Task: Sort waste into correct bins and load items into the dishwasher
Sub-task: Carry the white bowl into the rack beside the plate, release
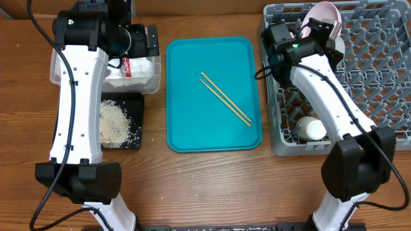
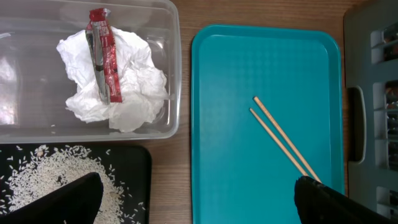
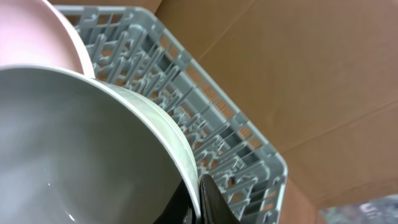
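My right gripper releases the pale bowl next in the grey rack [image 1: 299,81], between pink plate and white cup.
My left gripper [image 2: 196,205] is open and empty, high over the gap between the black tray [image 2: 140,168] and the teal tray. Loose rice [image 2: 53,177] lies in the black tray. The clear tub [image 2: 171,68] holds crumpled tissue [image 2: 134,84] with the red wrapper [image 2: 102,56] on top. The chopsticks [image 1: 225,98] lie on the teal tray. My right gripper [image 3: 199,202] is shut on the rim of a pale bowl [image 3: 81,143], held next to the upright pink plate [image 3: 37,31] in the grey dish rack [image 1: 385,77]. A white cup [image 1: 313,128] lies in the rack's front left corner.
The teal serving tray [image 1: 192,122] sits mid-table between the bins and the rack. Brown cardboard [image 3: 298,74] stands behind the rack. The right arm reaches over the rack's left side. The left arm stands over the tub [image 1: 151,70] and the black tray [image 1: 136,131].
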Controlling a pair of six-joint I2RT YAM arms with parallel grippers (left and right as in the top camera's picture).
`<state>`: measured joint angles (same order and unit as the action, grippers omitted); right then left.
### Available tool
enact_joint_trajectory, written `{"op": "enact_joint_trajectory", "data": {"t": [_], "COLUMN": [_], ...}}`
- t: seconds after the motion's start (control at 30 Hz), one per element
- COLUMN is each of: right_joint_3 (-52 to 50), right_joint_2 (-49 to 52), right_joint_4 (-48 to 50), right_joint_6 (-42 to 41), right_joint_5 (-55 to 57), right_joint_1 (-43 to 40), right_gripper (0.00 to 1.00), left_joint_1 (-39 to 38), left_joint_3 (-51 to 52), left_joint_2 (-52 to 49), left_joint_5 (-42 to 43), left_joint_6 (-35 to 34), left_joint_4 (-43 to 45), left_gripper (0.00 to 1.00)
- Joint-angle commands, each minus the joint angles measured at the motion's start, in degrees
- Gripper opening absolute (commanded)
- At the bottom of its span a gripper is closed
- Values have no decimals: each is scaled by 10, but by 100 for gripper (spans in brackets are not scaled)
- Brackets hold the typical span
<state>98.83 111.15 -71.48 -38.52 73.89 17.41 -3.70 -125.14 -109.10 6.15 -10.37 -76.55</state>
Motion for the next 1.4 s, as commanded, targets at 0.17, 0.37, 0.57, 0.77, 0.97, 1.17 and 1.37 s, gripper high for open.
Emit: {"op": "enact_joint_trajectory", "data": {"t": [0.17,0.37,0.57,0.77,0.97,1.17,1.37], "right_joint_3": [-2,-2,-2,-2,-2,-2,-2], "right_joint_2": [46,72,98,98,98,98,98], "right_joint_4": [0,17,18,19,43,58,68], "right_joint_6": [0,39,91,154,175,196,223], "right_joint_5": [75,75,76,60,62,52,-21], "right_joint_1": [15,42,41,38,33,17,13], "right_gripper": [4,4,4,4,4,4,4], "left_joint_1": [-1,-1,-1,-1,-1,-1,-1], "left_joint_3": [-6,-6,-6,-6,-6,-6,-6], "left_joint_2": [2,2,2,2,2,2,2], "left_joint_5": [-4,-4,-4,-4,-4,-4,-4], "left_joint_6": [5,5,5,5,5,5,5], "left_joint_4": [1,1,1,1,1,1,1], "left_gripper": [100,100,100,100,100,100,100]}}
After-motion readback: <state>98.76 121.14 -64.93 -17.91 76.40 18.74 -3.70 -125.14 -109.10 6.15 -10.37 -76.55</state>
